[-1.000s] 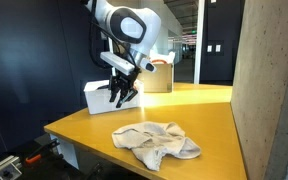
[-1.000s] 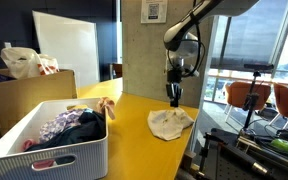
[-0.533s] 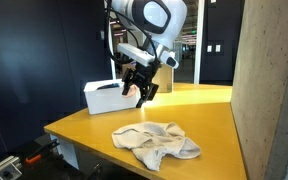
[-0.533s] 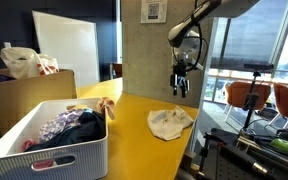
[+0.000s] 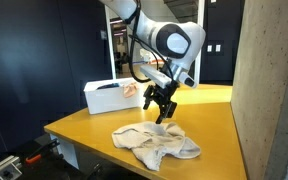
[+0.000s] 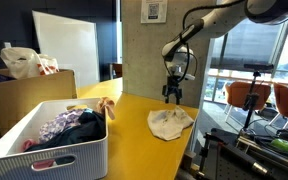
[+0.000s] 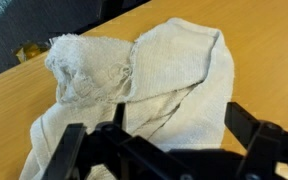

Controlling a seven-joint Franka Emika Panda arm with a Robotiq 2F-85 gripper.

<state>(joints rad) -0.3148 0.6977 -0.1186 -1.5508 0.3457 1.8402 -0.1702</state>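
Observation:
My gripper should shut on the smooth outer edge of the beige cloth (image 5: 157,131) (image 7: 173,117), away from the frayed, bunched end of the cloth.
A crumpled beige cloth (image 5: 156,142) (image 6: 170,122) lies on the yellow table (image 5: 84,124) (image 6: 134,150) near its edge. My gripper (image 5: 162,108) (image 6: 172,95) hangs a short way above the cloth, pointing down, jaws open and empty. In the wrist view the cloth (image 7: 154,80) fills most of the picture, its frayed, bunched end at the upper left. The gripper (image 7: 159,128) straddles the cloth's smoother part, with one dark finger on either side. Nothing sits between the fingers except the cloth lying below.
A white slotted basket (image 5: 102,97) (image 6: 44,150) holding mixed clothes stands on the table away from the cloth. A cardboard box (image 6: 24,95) with a bag sits behind it. A concrete pillar (image 5: 269,90) borders the table. Chairs and windows lie beyond the table edge.
The arm swung over to the cloth and came lower. The jaws went from partly closed to wide open.

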